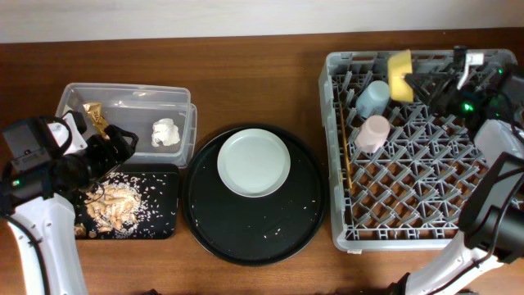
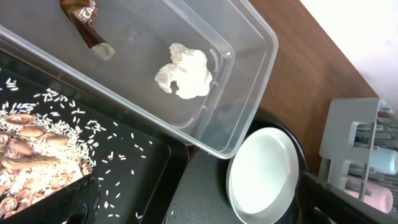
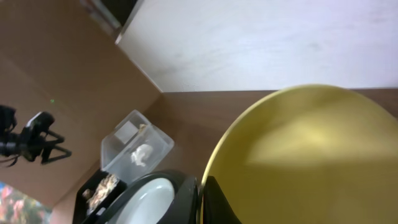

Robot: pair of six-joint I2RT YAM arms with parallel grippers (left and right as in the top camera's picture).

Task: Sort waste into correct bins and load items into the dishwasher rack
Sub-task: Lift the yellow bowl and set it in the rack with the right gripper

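Note:
I need to use my right gripper to set the yellow bowl, held over the rack's far side, down and let it go in the grey rack (image 1: 432, 106), beside the blue cup and opposite the chopsticks.
My left gripper (image 1: 112, 157) is open and empty, hovering over the near edge of the clear tub (image 1: 123, 105) and the flat black tray (image 1: 164, 190). The tub holds the white tissue wad (image 1: 165, 133) (image 2: 185, 71) and the brown-gold wrapper (image 1: 96, 117) (image 2: 87, 25). Tan food scraps with rice (image 1: 115, 203) (image 2: 31, 155) lie in the black tray. My right gripper (image 1: 426, 86) is shut on the rim of the yellow bowl (image 1: 399, 74) (image 3: 298, 155), held on edge over the far side of the grey rack (image 1: 409, 197). The blue cup (image 1: 373, 97) and pink cup (image 1: 374, 131) sit in the rack. Chopsticks (image 1: 345, 160) lie along its left side.
The pale plate (image 1: 254, 162) (image 2: 264, 171) rests on the large round black tray (image 1: 246, 233) between the bins and the rack. A few rice grains are scattered on that tray. Bare wooden table lies along the front edge.

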